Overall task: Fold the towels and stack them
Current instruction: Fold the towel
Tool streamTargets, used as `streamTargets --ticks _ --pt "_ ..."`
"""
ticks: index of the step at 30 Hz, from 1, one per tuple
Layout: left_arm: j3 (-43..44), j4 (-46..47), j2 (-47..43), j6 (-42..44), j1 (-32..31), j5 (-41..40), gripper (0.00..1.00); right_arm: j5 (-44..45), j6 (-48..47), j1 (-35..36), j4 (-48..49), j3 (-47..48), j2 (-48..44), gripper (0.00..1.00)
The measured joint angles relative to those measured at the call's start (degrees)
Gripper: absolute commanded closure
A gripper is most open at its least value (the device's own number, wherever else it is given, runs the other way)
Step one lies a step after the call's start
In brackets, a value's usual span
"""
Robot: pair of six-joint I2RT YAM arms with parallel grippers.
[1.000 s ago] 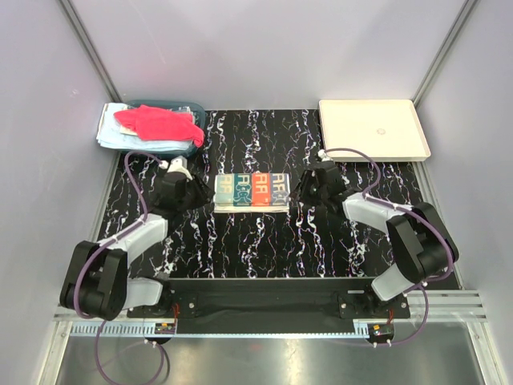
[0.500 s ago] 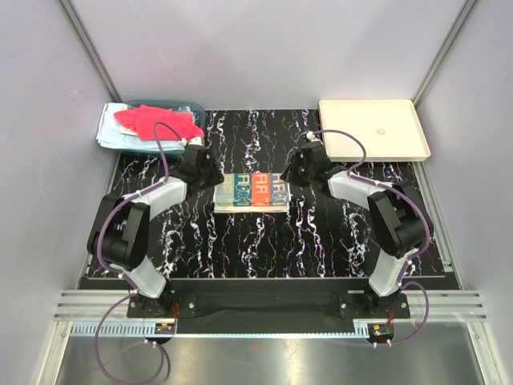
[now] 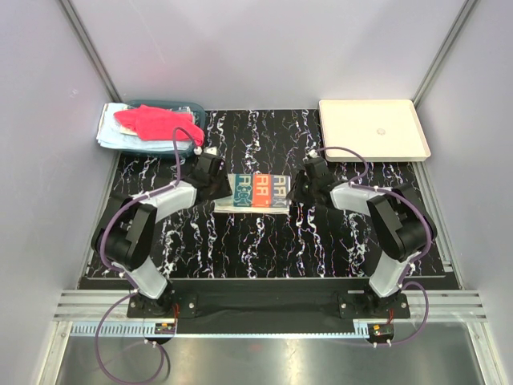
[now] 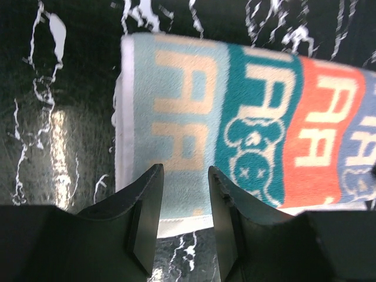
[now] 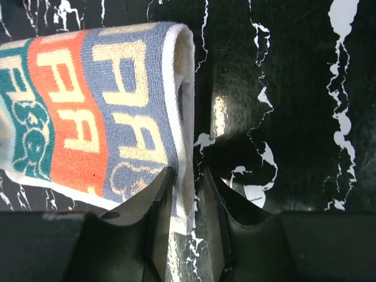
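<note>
I will pinch the top layer's corner (image 4: 162, 215) with my left gripper and draw it over the white hem, since the patterned towel's top layer stops short of that hem.
A folded patterned towel (image 3: 258, 191) with teal, red and blue bands lies flat mid-table. My left gripper (image 3: 218, 186) hovers at its left end. In the left wrist view the left gripper (image 4: 185, 170) stands open over the near-left corner of the towel (image 4: 258, 117), whose white hem shows between the fingers. My right gripper (image 3: 298, 191) is at the right end. In the right wrist view its fingers (image 5: 187, 171) stand narrowly open astride the white folded edge of the towel (image 5: 88, 106), with a dark gap on the right. A red towel (image 3: 156, 122) lies on a light blue towel (image 3: 112, 135).
A teal basket (image 3: 191, 107) sits at the back left under the red towel. A cream tray (image 3: 373, 128) lies at the back right. The black marbled tabletop (image 3: 256, 249) stretches between the arms' bases and the folded towel.
Both arms have come inward onto the folded towel's two ends. The left gripper went from just beside the towel to over its left end. The left jaws are opening, and the right jaws are open.
</note>
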Motion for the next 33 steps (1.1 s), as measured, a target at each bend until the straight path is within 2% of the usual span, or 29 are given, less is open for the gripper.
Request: streamTargets --ticks 8,16,22,27,33 --pt "-3.13 -0.42 -0.39 0.57 0.0 0.0 0.58 -0.15 0.48 0.83 2.12 -2.16 -1.57 0.66" --pt "-4.9 -1.38 -3.43 1.33 -0.31 -1.2 0.47 -0.15 0.79 1.44 2.82 -3.32 -2.03 0.63" --pt "-5.44 -3.89 -6.99 1.33 -0.39 -3.52 0.44 -0.15 0.96 1.44 2.78 -3.45 -2.19 0.61" --pt "-5.7 -7.13 -13.07 0.68 -0.44 -8.39 0.45 -0.15 1.22 1.44 2.49 -3.56 -3.65 0.61" --pt "-6.58 -7.34 -12.31 -0.46 -0.42 -9.4 0.48 -0.57 2.16 1.44 2.51 -3.58 -4.37 0.62"
